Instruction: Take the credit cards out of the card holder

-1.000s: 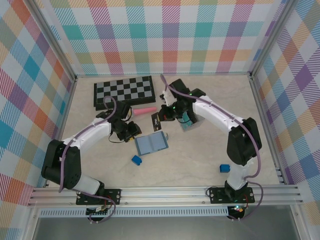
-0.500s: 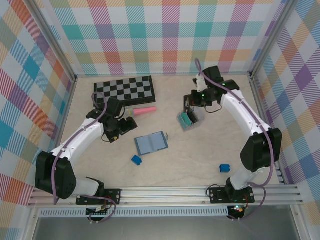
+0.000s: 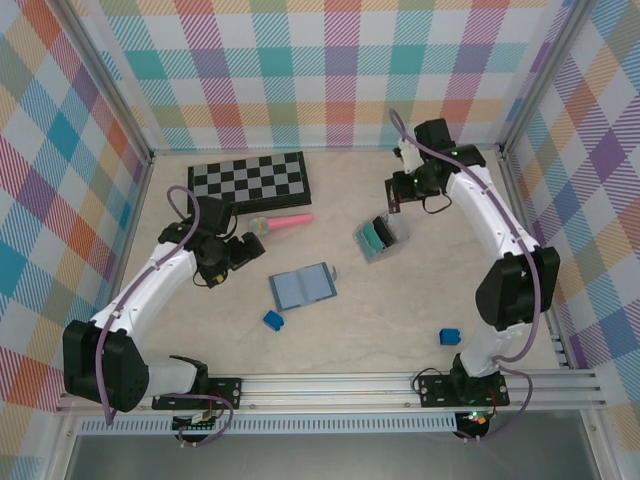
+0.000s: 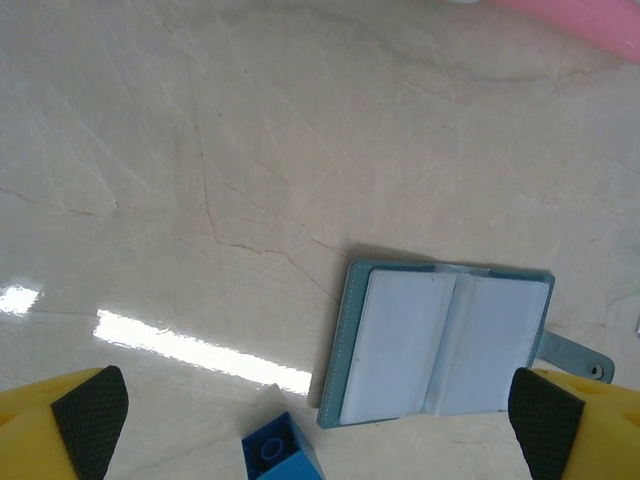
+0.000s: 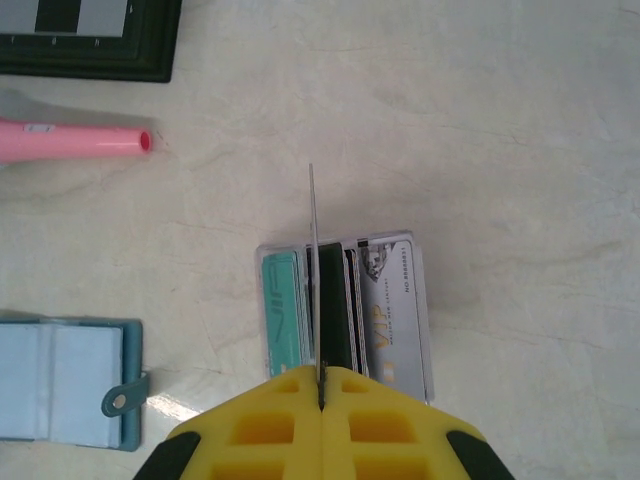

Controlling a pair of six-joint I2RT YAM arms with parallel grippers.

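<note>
Next, my right gripper releases the thin credit card between the teal card and silver VIP card (image 3: 383,233) (image 5: 333,305) in the box. The thin card is now held over the box.
The card holder (image 3: 303,287) lies open on the table, its pale blue inside facing up (image 4: 445,345); its right half also shows at the edge of the right wrist view (image 5: 60,385). My left gripper (image 3: 243,252) is to its left, open, with nothing between its black pads (image 4: 90,420). My right gripper (image 3: 396,196) is behind the grey box (image 3: 392,240) and shut on a thin credit card (image 5: 312,250), seen edge-on over the box. Several credit cards stand in that box (image 5: 427,330), among them a teal one (image 5: 282,310) and a silver VIP one (image 5: 392,310).
A pink microphone (image 3: 285,221) and a folded chessboard (image 3: 248,180) lie at the back left. One small blue block (image 3: 272,319) sits just in front of the card holder, another (image 3: 450,337) near the right arm's base. Metal frame rails edge the table.
My left gripper has opened and drawn back to the left, away from the card holder. My right gripper has carried the card from beside the holder to the back right, over the box.
</note>
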